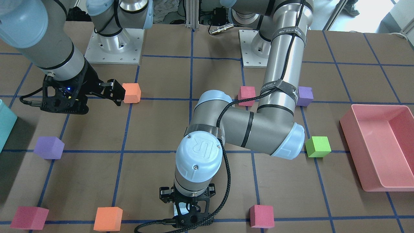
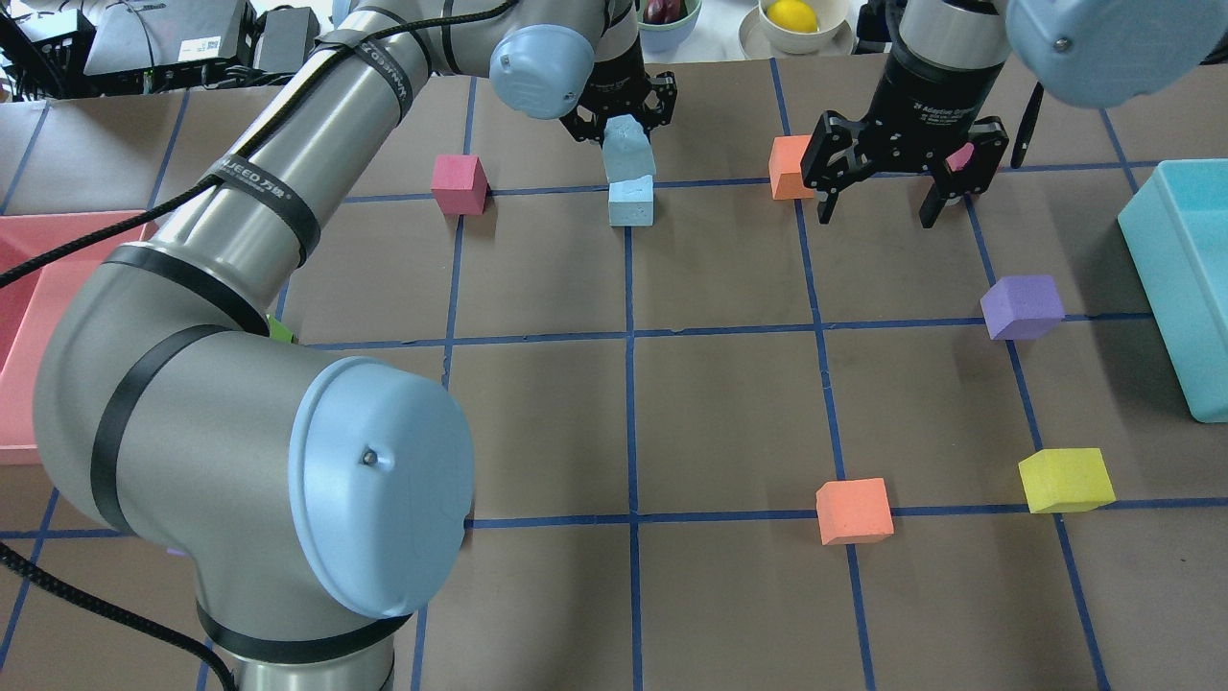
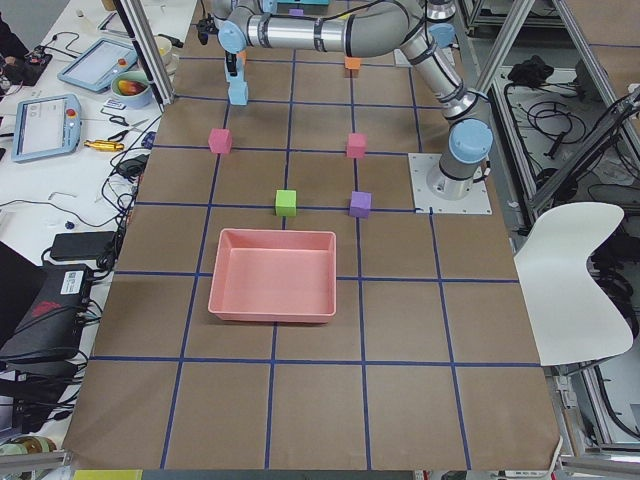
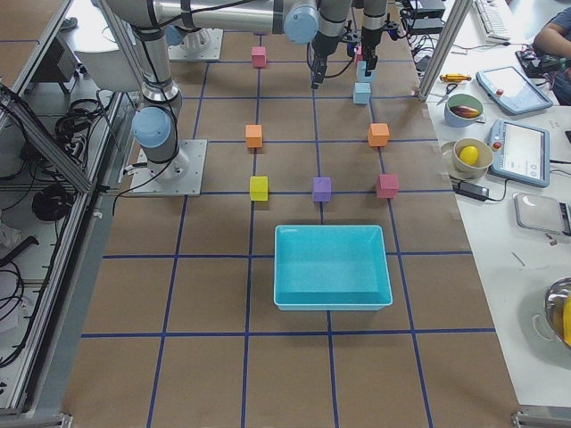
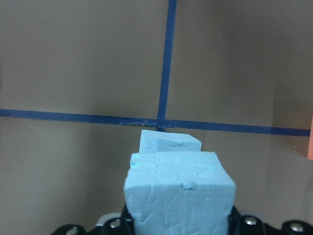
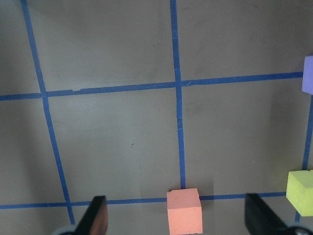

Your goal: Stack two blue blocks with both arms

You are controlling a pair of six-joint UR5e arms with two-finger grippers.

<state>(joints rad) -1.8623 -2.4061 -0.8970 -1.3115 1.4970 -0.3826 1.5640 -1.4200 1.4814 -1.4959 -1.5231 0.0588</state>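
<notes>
Next, my left gripper releases the pale blue block on top of the second blue block [image 5: 170,144] by the spot where the tape crosses.
My left gripper [image 2: 622,130] is shut on a pale blue block [image 2: 628,149] at the far middle of the table. It holds this block, slightly tilted, just over the second blue block [image 2: 631,203], which sits on a blue tape crossing. I cannot tell whether the two touch. In the left wrist view the held block [image 5: 178,196] fills the foreground and the other block [image 5: 168,141] shows right behind it. My right gripper [image 2: 879,216] is open and empty, hovering to the right of the blocks. It also shows in the right wrist view [image 6: 178,220].
An orange cube [image 2: 789,165] and a pink cube [image 2: 959,158] sit by the right gripper. A crimson cube [image 2: 459,182] lies left of the blue blocks. Purple [image 2: 1023,307], yellow [image 2: 1065,480] and orange [image 2: 854,511] cubes lie on the right, beside a teal bin [image 2: 1185,278]. A pink bin [image 2: 29,288] stands at the left.
</notes>
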